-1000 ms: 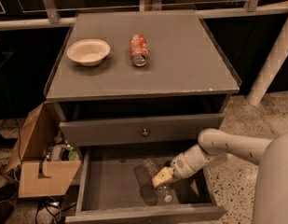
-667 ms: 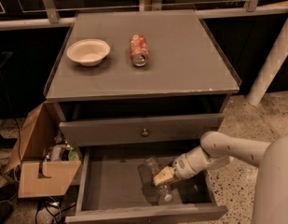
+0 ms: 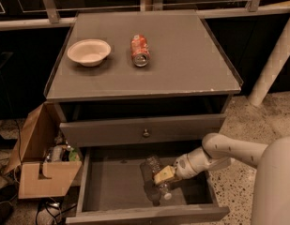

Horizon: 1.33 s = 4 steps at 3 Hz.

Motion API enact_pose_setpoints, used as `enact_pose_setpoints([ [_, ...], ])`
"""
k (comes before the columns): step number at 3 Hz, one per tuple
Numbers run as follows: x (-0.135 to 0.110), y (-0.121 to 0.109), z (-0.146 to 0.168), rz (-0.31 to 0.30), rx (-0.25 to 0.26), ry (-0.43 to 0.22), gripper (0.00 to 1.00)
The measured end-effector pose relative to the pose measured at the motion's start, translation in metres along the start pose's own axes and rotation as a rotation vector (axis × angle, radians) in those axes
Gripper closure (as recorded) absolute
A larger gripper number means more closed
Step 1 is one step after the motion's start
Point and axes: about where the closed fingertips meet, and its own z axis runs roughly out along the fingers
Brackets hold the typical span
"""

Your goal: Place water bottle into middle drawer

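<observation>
I need to release the water bottle from my gripper on the middle drawer's bottom, near the centre (image 3: 154,183), just behind that drawer's front panel.
The water bottle (image 3: 155,165), clear and ribbed, lies inside the open middle drawer (image 3: 111,184), near its centre-right. Its white cap end (image 3: 166,196) points toward the drawer's front. My gripper (image 3: 158,182) reaches into the drawer from the right, its pale fingers (image 3: 164,174) and dark lower part right at the bottle. The bottle's middle is partly hidden behind the gripper. The white arm (image 3: 229,151) enters from the lower right.
A white bowl (image 3: 88,52) and an orange-red soda can (image 3: 140,50) lie on the cabinet top (image 3: 182,64). A closed drawer front with a round knob (image 3: 146,133) is above the open drawer. An open cardboard box (image 3: 39,158) stands at the cabinet's left. A white post (image 3: 273,55) stands at right.
The gripper with the bottle has shifted slightly within the drawer, staying low near the floor. The arm has barely moved.
</observation>
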Motion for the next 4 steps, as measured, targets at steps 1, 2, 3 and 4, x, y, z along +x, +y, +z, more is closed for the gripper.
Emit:
enact_pose_setpoints([
  [1, 0.0, -0.006, 0.009, 0.026, -0.027, -0.012, 1.0],
  [2, 0.001, -0.01, 0.017, 0.043, -0.044, -0.027, 1.0],
  [3, 0.003, -0.015, 0.023, 0.057, -0.055, -0.04, 1.0],
  [4, 0.008, -0.021, 0.029, 0.075, -0.05, -0.041, 1.0],
])
